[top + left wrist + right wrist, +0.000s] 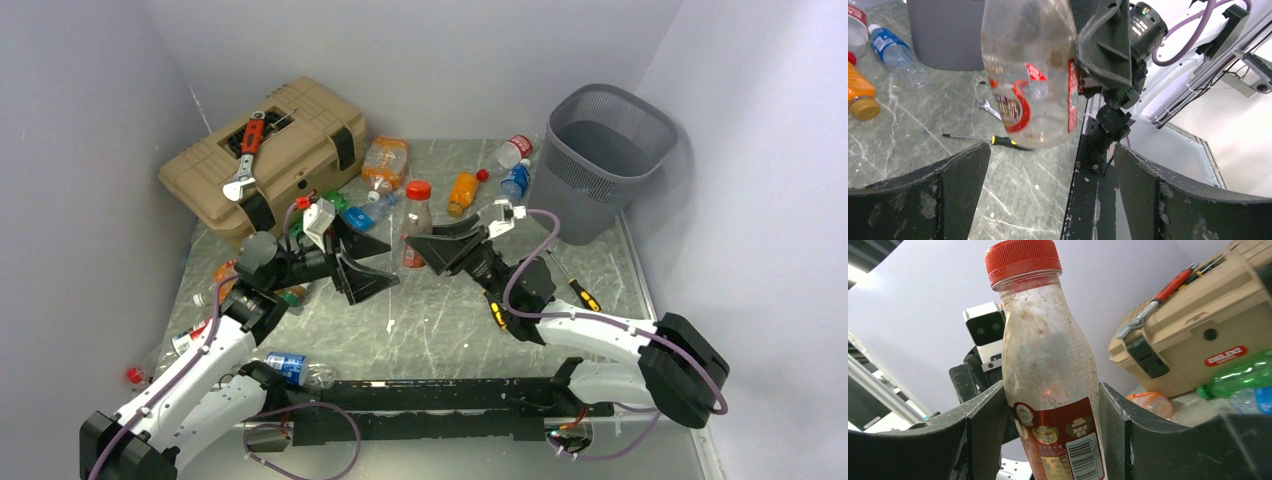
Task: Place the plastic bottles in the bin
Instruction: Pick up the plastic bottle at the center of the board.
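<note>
The robot's right gripper is low on the bottle's label, so the left gripper will hold the bottle while the right gripper takes its red cap (418, 189) from above.
A clear plastic bottle with a red cap and red label (1048, 370) stands upright between the fingers of my right gripper (1052, 386), which is shut on it. From above, that bottle (417, 218) is at mid-table with the right gripper (422, 250) on its lower part. In the left wrist view the same bottle (1028, 75) hangs above the tabletop. My left gripper (385, 262) is just left of it, open and empty (1050, 148). The grey mesh bin (600, 160) stands at the back right. Several more bottles lie behind, among them an orange one (462, 192) and a blue-labelled one (515, 178).
A tan toolbox (265, 155) with a red-handled wrench (247, 155) on it sits at the back left. A screwdriver (580, 290) lies right of the right arm. More bottles lie by the left arm (290, 367). A small wrench (988, 107) lies on the table.
</note>
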Motion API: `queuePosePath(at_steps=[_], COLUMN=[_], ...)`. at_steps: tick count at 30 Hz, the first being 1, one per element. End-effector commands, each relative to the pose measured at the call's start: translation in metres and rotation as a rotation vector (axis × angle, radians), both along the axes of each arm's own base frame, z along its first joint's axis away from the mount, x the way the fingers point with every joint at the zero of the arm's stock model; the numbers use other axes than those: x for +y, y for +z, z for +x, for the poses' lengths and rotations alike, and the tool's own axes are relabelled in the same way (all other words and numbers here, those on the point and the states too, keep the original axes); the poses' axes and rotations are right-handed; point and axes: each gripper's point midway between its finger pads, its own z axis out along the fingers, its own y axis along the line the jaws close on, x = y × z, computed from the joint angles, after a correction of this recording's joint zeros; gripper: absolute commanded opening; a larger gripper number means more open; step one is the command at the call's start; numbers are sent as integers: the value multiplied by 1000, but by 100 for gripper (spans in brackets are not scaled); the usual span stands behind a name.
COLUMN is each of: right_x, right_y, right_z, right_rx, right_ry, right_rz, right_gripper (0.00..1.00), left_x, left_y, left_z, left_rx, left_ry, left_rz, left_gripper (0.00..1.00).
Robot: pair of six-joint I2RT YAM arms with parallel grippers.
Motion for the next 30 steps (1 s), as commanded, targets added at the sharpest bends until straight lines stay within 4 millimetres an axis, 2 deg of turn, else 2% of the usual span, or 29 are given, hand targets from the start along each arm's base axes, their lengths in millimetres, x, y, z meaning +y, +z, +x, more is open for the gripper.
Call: queuePosePath(at_steps=[1, 5, 9, 18, 25, 26, 30], right_x=[5, 24, 37, 54, 64, 64, 65], right_y=[54, 52, 46, 38, 29, 29, 30], right_z=[-12, -12, -15, -18, -17, -18, -18], right_rx=[-84, -72, -60, -31, -8, -8, -10], right_ry=[0, -1, 17, 53, 70, 73, 78], right_rz=[157, 101, 69, 47, 37, 40, 43], right_gripper=[27, 27, 28, 32, 34, 34, 34], left_x=[4, 13, 12, 14, 13, 12, 8], left_y=[19, 20, 15, 14, 17, 16, 13], left_z=[-9, 1, 7, 11, 5, 5, 4], left_rx=[-87, -116, -93, -85, -107, -103, -86], left_ry=[-8, 100, 117, 142, 109, 102, 69], left_rz=[-58, -49, -24, -26, -25, -20, 3], left_gripper=[99, 100, 99, 99, 99, 97, 75])
